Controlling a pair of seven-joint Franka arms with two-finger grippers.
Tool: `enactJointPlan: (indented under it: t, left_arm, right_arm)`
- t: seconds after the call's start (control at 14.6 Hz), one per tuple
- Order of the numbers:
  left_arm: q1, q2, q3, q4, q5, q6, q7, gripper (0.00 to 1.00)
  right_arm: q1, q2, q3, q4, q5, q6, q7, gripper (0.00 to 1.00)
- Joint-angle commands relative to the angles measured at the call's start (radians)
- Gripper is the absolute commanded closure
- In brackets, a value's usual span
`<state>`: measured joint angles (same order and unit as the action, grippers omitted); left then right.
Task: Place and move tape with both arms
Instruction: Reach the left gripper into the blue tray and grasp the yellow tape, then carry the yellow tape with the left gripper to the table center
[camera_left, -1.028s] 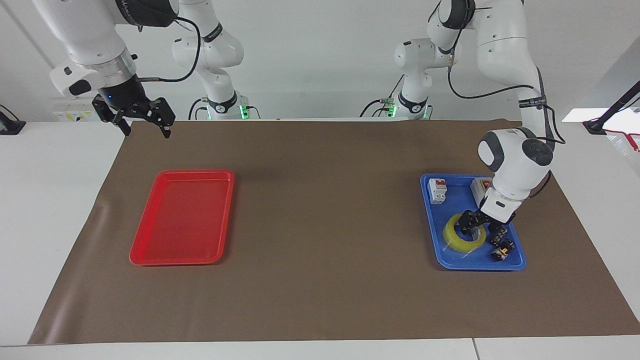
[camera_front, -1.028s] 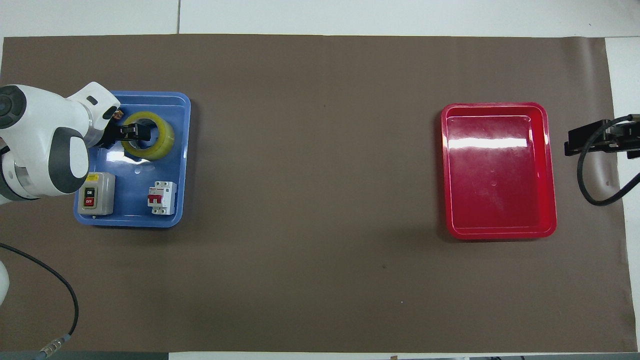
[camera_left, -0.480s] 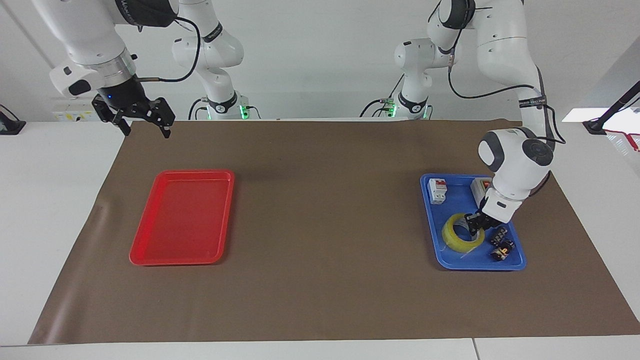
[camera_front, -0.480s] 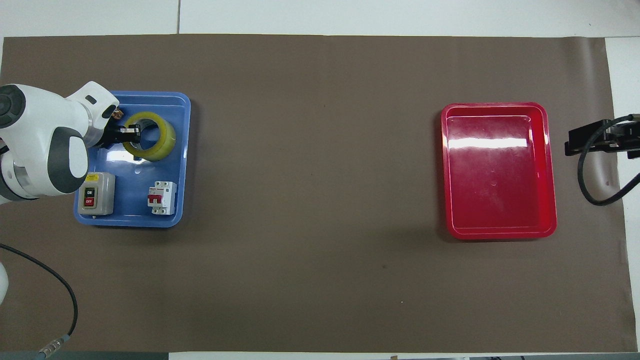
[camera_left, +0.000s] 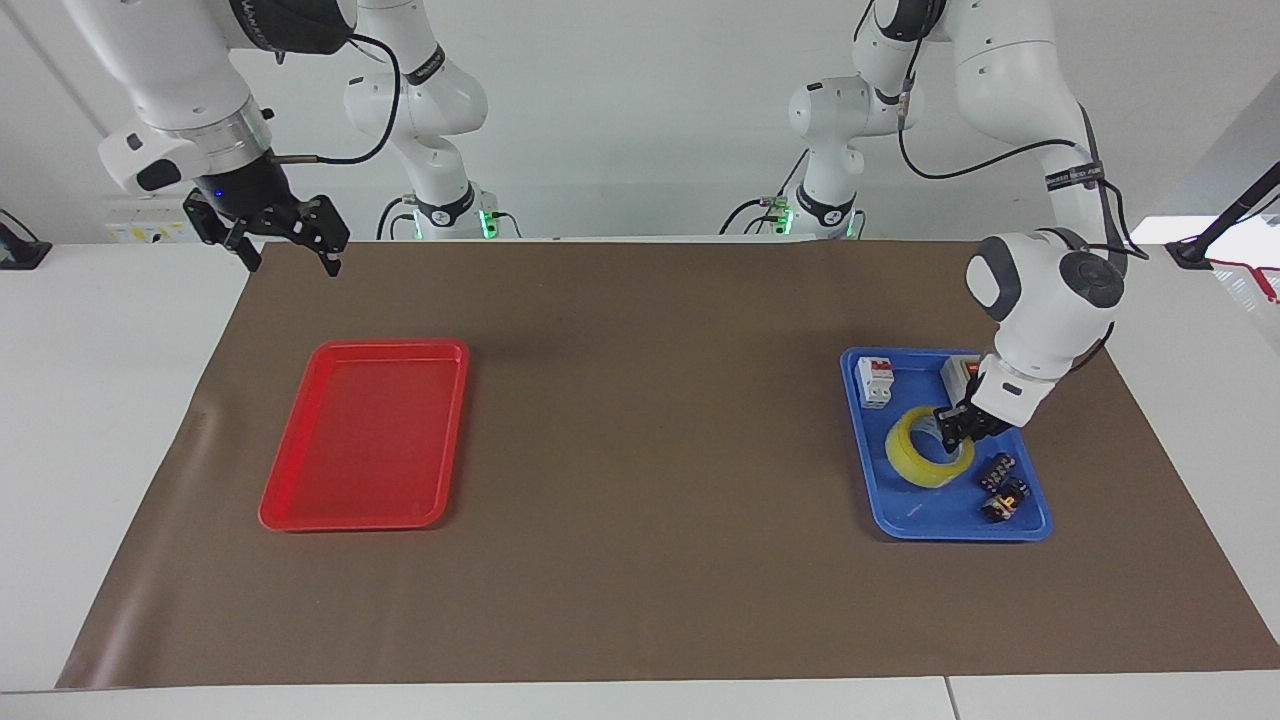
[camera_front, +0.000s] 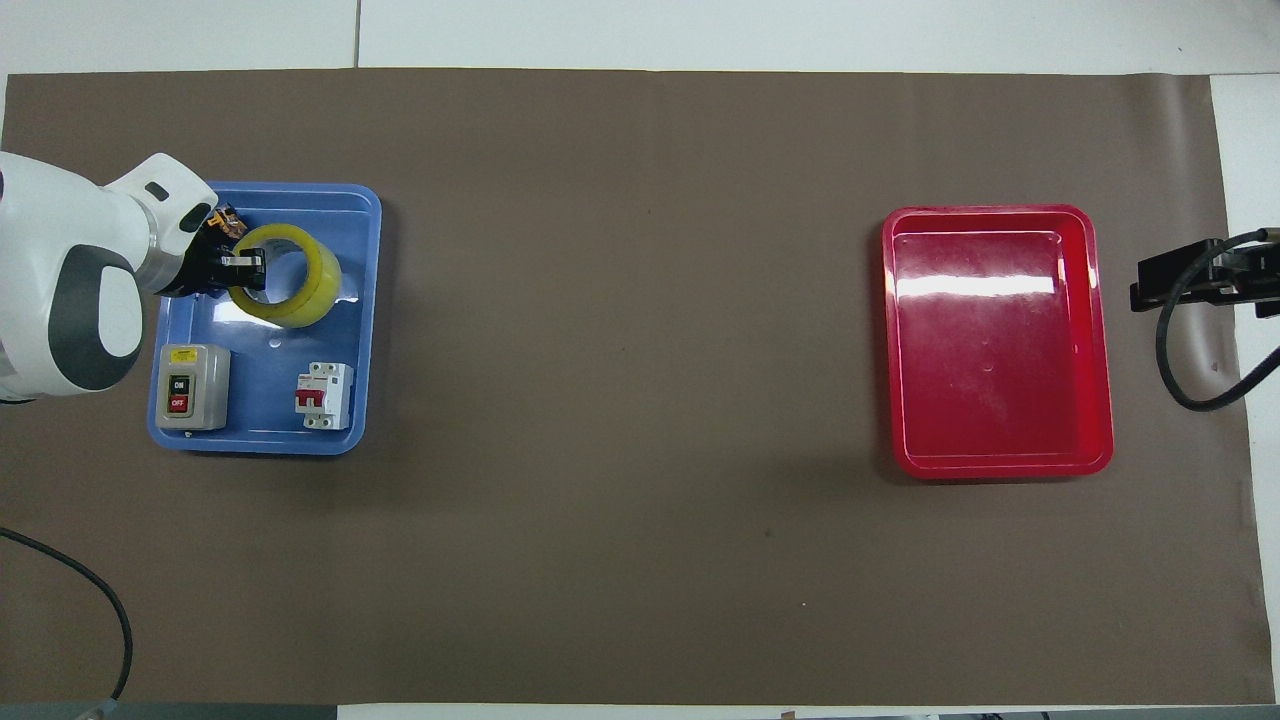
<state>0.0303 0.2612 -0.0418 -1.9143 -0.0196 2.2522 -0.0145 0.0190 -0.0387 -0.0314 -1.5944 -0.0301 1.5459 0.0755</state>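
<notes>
The yellow tape roll, still tilted over the blue tray's floor, will be released by my left gripper on the brown mat (camera_front: 613, 330) between the blue and red trays.
The yellow tape roll (camera_left: 905, 455) is in the blue tray (camera_left: 940, 533) at the left arm's end of the table. My left gripper (camera_left: 955, 428) is shut on the roll's wall, one finger inside the ring, and holds it tilted and slightly raised over the tray floor. In the overhead view the tape (camera_front: 325, 280) hangs from the left gripper (camera_front: 240, 272) over the blue tray (camera_front: 370, 320). My right gripper (camera_left: 293, 262) is open and empty, waiting in the air over the mat's edge near the red tray (camera_left: 360, 430); it also shows in the overhead view (camera_front: 1190, 280).
The blue tray also holds a grey on/off switch box (camera_front: 192, 385), a white and red circuit breaker (camera_front: 323, 393) and small black-and-orange blocks (camera_left: 1003, 488). The red tray (camera_front: 1000, 340) has nothing in it. A brown mat (camera_front: 640, 550) covers the table.
The left gripper closed on the tape's wall and has lifted and tilted the roll, drawing it slightly toward the robots. The right arm has not moved.
</notes>
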Motion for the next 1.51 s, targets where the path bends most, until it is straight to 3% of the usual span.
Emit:
enactJointPlan:
  t: [0.0,0.75,0.89,1.23,1.44]
  left_arm:
    - [-0.032,-0.066,-0.001,-0.005,0.015,-0.071,-0.053,1.00]
    - [-0.443,-0.063,0.000,-0.020,0.016,-0.034,-0.617,1.00]
    - [-0.493,-0.037,0.002,-0.019,0.021,0.035,-0.718,1.00]
    - [-0.567,0.052,0.000,0.007,0.200,0.119,-0.929,1.00]
    - [-0.605,0.104,0.002,0.044,0.205,0.129,-0.949,1.00]
  right_arm:
    - [-0.011,-0.015,0.004,-0.012,0.006,0.000,-0.011,0.00]
    - [-0.011,-0.013,0.004,-0.013,0.006,-0.001,-0.011,0.00]
    - [-0.013,-0.015,0.004,-0.013,0.007,0.000,-0.011,0.00]
    - [-0.011,-0.015,0.004,-0.013,0.006,-0.001,-0.011,0.00]
    - [-0.011,-0.015,0.004,-0.013,0.007,0.000,-0.011,0.00]
